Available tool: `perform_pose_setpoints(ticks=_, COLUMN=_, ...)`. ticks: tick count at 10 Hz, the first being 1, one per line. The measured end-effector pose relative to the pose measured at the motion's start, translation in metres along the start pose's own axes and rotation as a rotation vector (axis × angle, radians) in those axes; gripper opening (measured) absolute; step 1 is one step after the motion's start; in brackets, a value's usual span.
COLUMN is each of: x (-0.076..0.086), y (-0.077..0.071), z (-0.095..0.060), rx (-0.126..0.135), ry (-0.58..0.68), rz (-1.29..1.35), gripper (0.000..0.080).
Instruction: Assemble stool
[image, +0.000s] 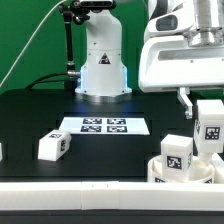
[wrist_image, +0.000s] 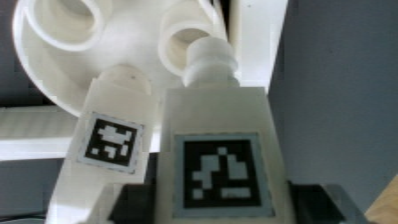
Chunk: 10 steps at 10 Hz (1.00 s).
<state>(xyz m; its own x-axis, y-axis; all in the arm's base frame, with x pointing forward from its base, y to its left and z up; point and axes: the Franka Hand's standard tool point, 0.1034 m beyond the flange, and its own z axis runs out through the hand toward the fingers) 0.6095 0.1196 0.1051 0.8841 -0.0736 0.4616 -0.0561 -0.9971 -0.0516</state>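
Note:
Next, my gripper lets go of the white stool leg upright in the seat's socket (image: 203, 163) (wrist_image: 192, 43) next to the second leg that is standing.
My gripper (image: 205, 108) is at the exterior view's right, shut on a white stool leg (image: 211, 127) with a black-and-white tag, held upright over the round white seat (image: 158, 173). In the wrist view the gripper (wrist_image: 222, 206) grips this leg (wrist_image: 221, 150), whose tip is at a socket of the seat (wrist_image: 80, 45). Whether it is seated I cannot tell. A second tagged leg (image: 175, 156) stands in the seat beside it and also shows in the wrist view (wrist_image: 112, 140). A third leg (image: 52, 146) lies loose on the black table at the exterior view's left.
The marker board (image: 103, 125) lies flat mid-table. The robot base (image: 102, 60) stands behind it. A long white border rail (image: 80, 190) runs along the front edge, next to the seat.

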Motion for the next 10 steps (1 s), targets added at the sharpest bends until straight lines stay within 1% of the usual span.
perform_pose_setpoints(ticks=3, x=0.0007, y=0.0057, z=0.0013, rx=-0.005, ry=-0.001, rz=-0.008, gripper=0.0338)
perform_pose_setpoints(ticks=8, x=-0.0005, y=0.006, z=0.005, rx=-0.008, ry=-0.008, rz=-0.012, gripper=0.0338)
perform_pose_setpoints(ticks=10, x=-0.0042, y=0.0076, z=0.0093, rx=-0.012, ry=-0.006, rz=-0.014, gripper=0.0338)
